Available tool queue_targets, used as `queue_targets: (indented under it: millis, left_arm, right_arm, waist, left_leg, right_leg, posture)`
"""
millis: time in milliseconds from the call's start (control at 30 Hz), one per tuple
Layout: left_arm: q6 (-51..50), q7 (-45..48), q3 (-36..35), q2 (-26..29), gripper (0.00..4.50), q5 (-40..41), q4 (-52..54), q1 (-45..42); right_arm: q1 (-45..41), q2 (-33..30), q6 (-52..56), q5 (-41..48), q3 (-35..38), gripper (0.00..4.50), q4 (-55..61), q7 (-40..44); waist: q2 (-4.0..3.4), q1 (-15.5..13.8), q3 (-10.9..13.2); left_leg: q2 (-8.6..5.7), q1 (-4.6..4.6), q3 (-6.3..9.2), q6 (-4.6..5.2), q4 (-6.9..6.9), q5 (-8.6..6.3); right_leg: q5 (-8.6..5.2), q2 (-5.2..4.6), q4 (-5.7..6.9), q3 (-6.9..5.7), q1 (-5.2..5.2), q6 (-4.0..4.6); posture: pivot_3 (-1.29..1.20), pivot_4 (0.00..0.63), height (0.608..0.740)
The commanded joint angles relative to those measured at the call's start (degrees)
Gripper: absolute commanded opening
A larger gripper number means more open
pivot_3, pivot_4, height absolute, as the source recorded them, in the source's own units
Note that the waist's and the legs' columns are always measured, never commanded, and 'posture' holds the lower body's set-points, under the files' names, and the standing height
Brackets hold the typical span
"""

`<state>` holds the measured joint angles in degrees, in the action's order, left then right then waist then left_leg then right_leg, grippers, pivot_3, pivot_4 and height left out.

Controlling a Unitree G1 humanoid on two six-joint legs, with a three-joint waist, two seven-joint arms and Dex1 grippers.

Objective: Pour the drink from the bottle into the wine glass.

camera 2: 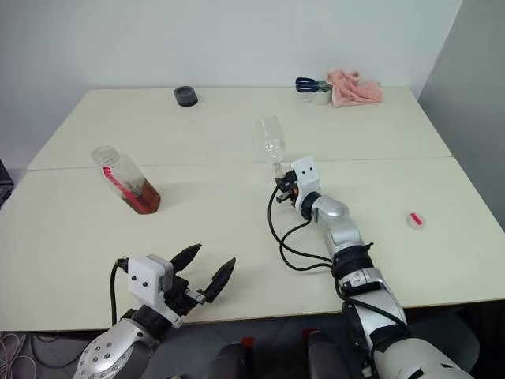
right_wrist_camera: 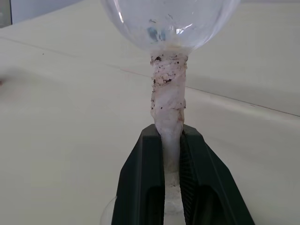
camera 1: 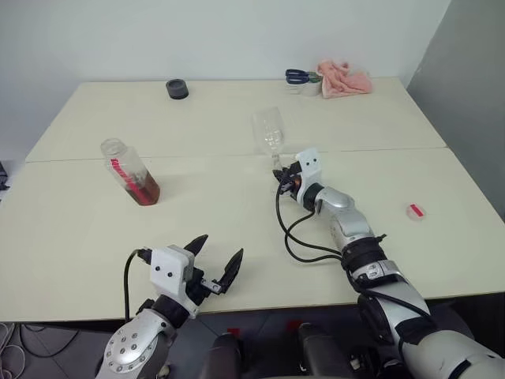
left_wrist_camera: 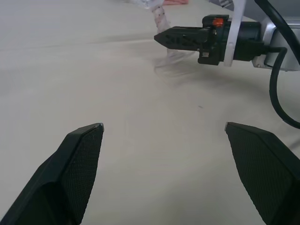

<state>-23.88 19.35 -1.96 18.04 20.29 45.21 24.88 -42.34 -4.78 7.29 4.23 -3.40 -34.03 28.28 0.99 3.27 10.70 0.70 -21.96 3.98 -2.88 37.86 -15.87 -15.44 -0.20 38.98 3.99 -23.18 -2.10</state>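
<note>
Next, I set the wine glass on the bare table (camera 1: 252, 189) between the bottle and my right gripper, before the seam.
The clear wine glass (camera 1: 269, 131) is held near the table's middle, and its bowl looks empty. My right gripper (camera 1: 284, 180) is shut on its white-wrapped stem (right_wrist_camera: 168, 101), just above the foot. The bottle (camera 1: 130, 172) stands at the left of the table with a red label stripe and no cap on its mouth. A little reddish-brown drink (camera 1: 147, 193) sits in its bottom. My left gripper (camera 1: 217, 260) hovers open near the table's front edge, nothing between its fingers (left_wrist_camera: 77, 159), well short of the bottle.
A small red-and-white piece (camera 1: 416, 211) lies at the right of the table. At the back are a black round object (camera 1: 177, 88), blue-handled scissors (camera 1: 297, 76) and a pink cloth (camera 1: 345, 79). A black cable (camera 1: 304, 249) loops beside my right forearm.
</note>
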Motion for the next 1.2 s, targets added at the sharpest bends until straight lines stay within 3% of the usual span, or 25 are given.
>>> queue_targets:
  millis: [33,167,533,767,967,1200]
  left_arm:
    - [-0.08,0.2,-0.99,0.54,4.5,1.44,2.75,0.17]
    - [0.12,0.16,-0.32,0.68,4.5,0.79,2.26,0.02]
    - [0.31,-0.99,0.11,0.13,4.5,0.39,2.57,0.0]
    - [0.74,-2.32,-0.68,-0.36,4.5,0.35,2.72,-0.07]
    - [0.52,-3.59,-3.32,-1.45,4.5,1.11,3.93,1.98]
    - [-0.29,-4.03,-6.12,-1.01,4.5,1.52,4.47,1.13]
  right_arm:
    - [4.06,-1.87,4.03,-1.42,-2.06,0.13,3.98,1.33]
    - [9.57,-4.4,8.78,-1.56,-4.21,0.13,12.29,2.76]
    - [13.32,-8.13,17.11,-1.46,-5.13,0.13,18.64,3.71]
    - [10.32,-4.4,12.87,1.39,-2.98,0.13,17.53,2.32]
    - [1.62,2.15,1.89,2.18,-2.54,0.13,8.37,2.63]
    - [-10.93,8.33,-14.18,-1.19,-2.36,0.13,-16.32,0.22]
  waist:
    - [0.01,-0.1,-0.03]
    - [-0.02,-0.37,-0.13]
    - [0.0,-0.28,-0.35]
    - [0.02,-0.05,-0.38]
    - [0.01,1.26,-0.28]
    - [-0.01,1.45,-0.2]
  left_leg:
    - [-0.02,0.0,0.0,0.0,0.0,0.0]
    - [-0.02,0.0,0.05,0.0,0.0,0.0]
    - [0.0,0.08,-0.01,0.0,0.0,0.0]
    - [0.02,0.08,-0.02,0.0,0.0,0.0]
    - [0.17,0.07,-0.05,0.0,-0.03,0.0]
    - [0.14,0.04,-0.02,0.0,-0.07,0.0]
  right_leg:
    - [0.0,-0.02,-0.01,0.0,0.01,0.0]
    - [-0.01,-0.03,-0.02,-0.03,0.04,-0.01]
    - [-0.03,0.02,-0.03,0.02,0.06,-0.01]
    - [-0.04,0.03,-0.04,0.03,0.06,-0.02]
    - [-0.06,0.21,0.0,0.07,-0.04,0.04]
    - [-0.06,0.18,-0.01,0.03,-0.07,0.08]
  posture:
    - [0.0,0.15,0.74]
    - [0.0,0.15,0.74]
    - [0.0,0.15,0.74]
    - [0.0,0.15,0.74]
    - [0.0,0.15,0.74]
    - [0.0,0.15,0.74]
